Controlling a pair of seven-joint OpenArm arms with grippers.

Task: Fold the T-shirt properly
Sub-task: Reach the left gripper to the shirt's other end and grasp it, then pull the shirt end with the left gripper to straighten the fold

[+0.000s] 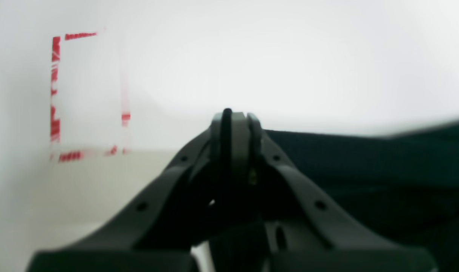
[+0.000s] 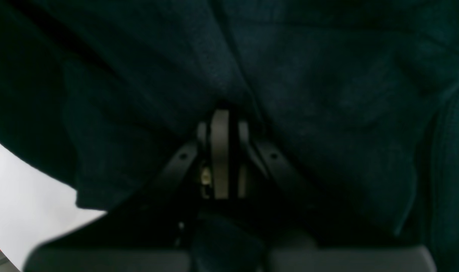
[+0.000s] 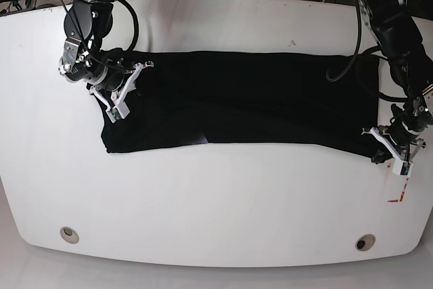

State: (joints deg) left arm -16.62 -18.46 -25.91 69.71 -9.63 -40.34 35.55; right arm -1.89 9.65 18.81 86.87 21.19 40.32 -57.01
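The T-shirt's far corner in my left gripper sticks out past the T-shirt's long edge, so next I lay the corner back and take the T-shirt end's middle point(image 3: 376, 99) before folding.
The black T-shirt point(image 3: 243, 99) lies as a long flat band across the white table point(image 3: 216, 194). My right gripper point(image 3: 116, 107) is at the shirt's left end. In the right wrist view this gripper point(image 2: 224, 117) is shut, with the dark cloth point(image 2: 309, 75) bunched at its tips and filling the view. My left gripper point(image 3: 392, 157) is at the shirt's lower right corner. In the left wrist view it point(image 1: 237, 117) is shut with a thin black strip of cloth between the fingers, and the shirt point(image 1: 365, 162) stretches away to the right.
Red tape marks point(image 1: 55, 87) outline a square on the table beyond the left gripper. One corner mark point(image 3: 399, 197) shows near the table's right edge. Two round holes point(image 3: 67, 233) point(image 3: 365, 241) sit near the front edge. Cables hang behind the table.
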